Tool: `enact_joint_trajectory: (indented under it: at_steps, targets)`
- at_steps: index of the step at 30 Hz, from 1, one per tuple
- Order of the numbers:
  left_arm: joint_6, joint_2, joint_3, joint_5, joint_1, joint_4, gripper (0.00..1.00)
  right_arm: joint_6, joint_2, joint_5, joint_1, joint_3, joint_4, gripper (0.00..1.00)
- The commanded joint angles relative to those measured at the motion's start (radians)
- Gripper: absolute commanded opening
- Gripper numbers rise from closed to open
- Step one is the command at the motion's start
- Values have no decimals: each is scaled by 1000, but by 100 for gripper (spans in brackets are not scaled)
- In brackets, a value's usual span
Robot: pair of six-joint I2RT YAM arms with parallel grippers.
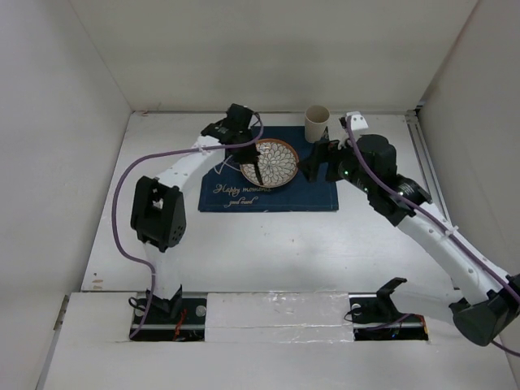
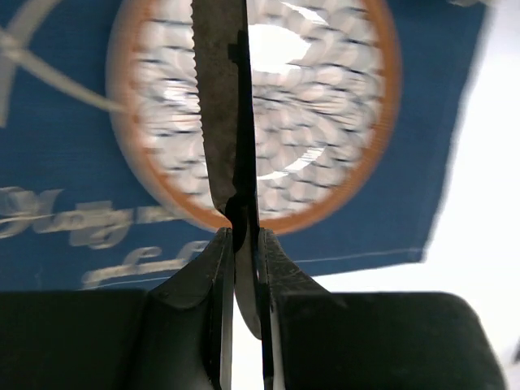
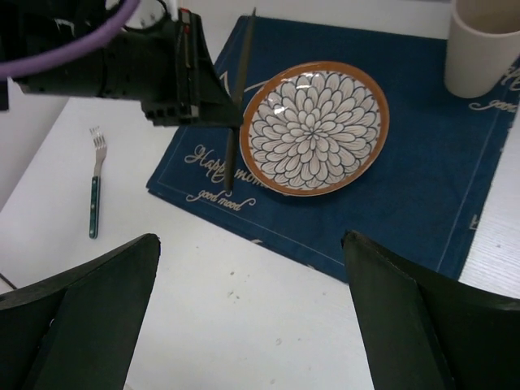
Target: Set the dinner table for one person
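Note:
I need to put the dark knife down with my left gripper on the part of the navy placemat (image 1: 321, 170) (image 2: 441, 77) beside the plate, toward the cup's side.
My left gripper (image 1: 249, 151) is shut on a dark knife (image 1: 256, 168) and holds it above the left part of the flower-patterned plate (image 1: 275, 162). In the left wrist view the serrated blade (image 2: 221, 106) runs up from the closed jaws (image 2: 244, 244) over the plate (image 2: 325, 122). The plate lies on a navy placemat (image 1: 313, 193) on the white dinner table (image 1: 284, 244). My right gripper (image 3: 250, 240) is open and empty, above the table's bare surface (image 3: 244, 325) just off the placemat's near edge (image 3: 422, 187). From there the knife (image 3: 240, 106) hangs over the placemat's lettering.
A beige cup (image 1: 317, 122) stands at the placemat's far right corner; it also shows in the right wrist view (image 3: 483, 41). A fork with a green handle (image 3: 95, 187) lies on the table left of the placemat. White walls enclose the table.

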Motion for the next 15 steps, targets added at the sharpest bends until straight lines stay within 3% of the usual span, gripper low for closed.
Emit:
enact_joint_trajectory:
  at_steps: [1, 15]
  targets:
    - [-99, 20, 110, 9, -85, 68, 0, 6, -47, 10, -36, 3, -41, 100]
    - [-187, 284, 340, 101, -288, 170, 0, 6, -125, -19, -91, 46, -139, 100]
